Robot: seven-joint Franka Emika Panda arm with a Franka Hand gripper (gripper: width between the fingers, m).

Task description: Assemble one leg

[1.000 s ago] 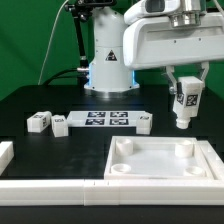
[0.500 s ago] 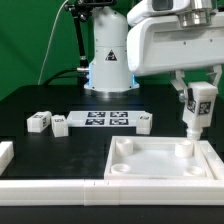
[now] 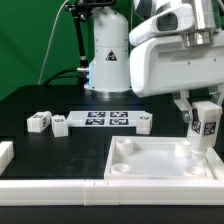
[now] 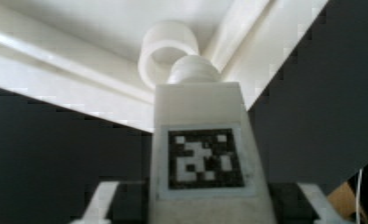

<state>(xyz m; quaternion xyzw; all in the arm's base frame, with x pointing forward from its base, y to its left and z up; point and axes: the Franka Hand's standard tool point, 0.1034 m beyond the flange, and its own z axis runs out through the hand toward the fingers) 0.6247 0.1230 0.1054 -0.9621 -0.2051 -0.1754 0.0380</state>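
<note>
My gripper should release the leg standing upright in the near corner socket of the large white panel (image 3: 196, 170) (image 4: 168, 52) below it.
My gripper (image 3: 203, 110) is shut on a leg (image 3: 206, 126), a small white block with a marker tag, held upright. It hangs just above the near right corner socket (image 3: 190, 150) of the large white panel (image 3: 160, 168), and I cannot tell whether its lower end touches. In the wrist view the leg (image 4: 202, 130) fills the middle between my fingers (image 4: 110, 200). Its rounded tip points at the round socket (image 4: 168, 48) on the panel (image 4: 56, 75). My gripper (image 4: 204, 208) holds the leg's tagged end.
The marker board (image 3: 100, 120) lies at mid-table. Three loose legs lie beside it: two at the exterior view's left (image 3: 38, 122) (image 3: 60, 124), one at its right end (image 3: 143, 121). A white part (image 3: 5, 152) sits at the left edge. The robot base (image 3: 108, 60) stands behind.
My gripper has carried the leg toward the exterior view's right and a little lower, from beside the marker board's right end to above the panel's near right socket.
</note>
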